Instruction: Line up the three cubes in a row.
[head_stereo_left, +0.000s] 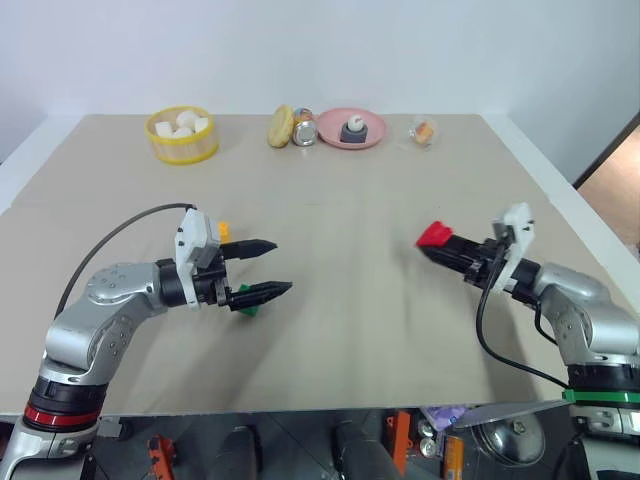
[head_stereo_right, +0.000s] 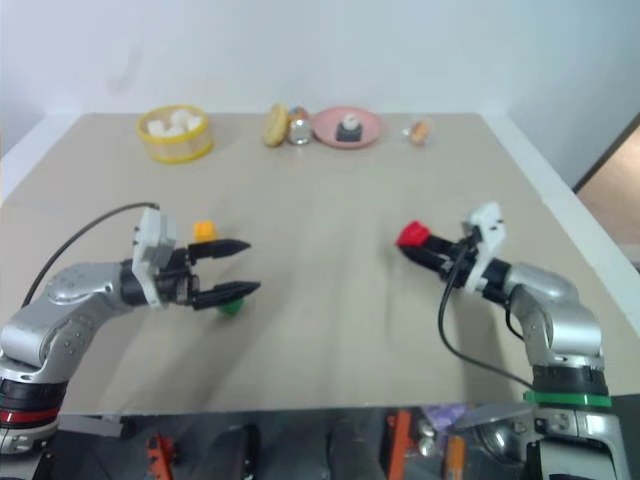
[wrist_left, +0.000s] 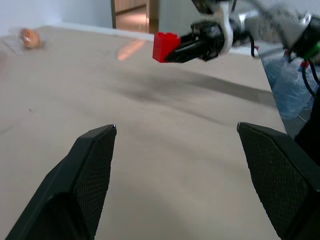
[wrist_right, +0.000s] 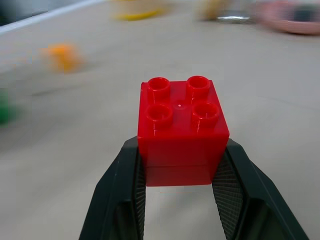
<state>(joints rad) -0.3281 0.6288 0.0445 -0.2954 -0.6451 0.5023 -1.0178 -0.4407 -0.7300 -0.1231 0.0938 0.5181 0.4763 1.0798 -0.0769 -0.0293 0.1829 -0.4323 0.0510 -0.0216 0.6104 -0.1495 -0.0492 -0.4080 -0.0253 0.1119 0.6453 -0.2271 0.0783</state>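
Next, I set the red cube, now held above the table, on the bare tan table with my right gripper, in line with the green cube (head_stereo_left: 389, 300).
My right gripper (head_stereo_left: 440, 246) is shut on the red cube (head_stereo_left: 434, 235), holding it above the table on the right; the right wrist view shows the studded red cube (wrist_right: 182, 126) clamped between both fingers. On the left, my left gripper (head_stereo_left: 270, 268) stands open and level, pointing right, with nothing between its fingers. The orange-yellow cube (head_stereo_left: 223, 230) sits on the table just behind its upper finger. The green cube (head_stereo_left: 247, 306) lies under its lower finger, partly hidden. In the left wrist view the red cube (wrist_left: 165, 46) hangs in the right gripper beyond the open fingers.
Along the far edge stand a yellow bowl (head_stereo_left: 182, 146) of white chunks, a pink plate (head_stereo_left: 368, 138) with a dark block, a can (head_stereo_left: 304, 128) and small food items. Bare tan table lies between the two grippers.
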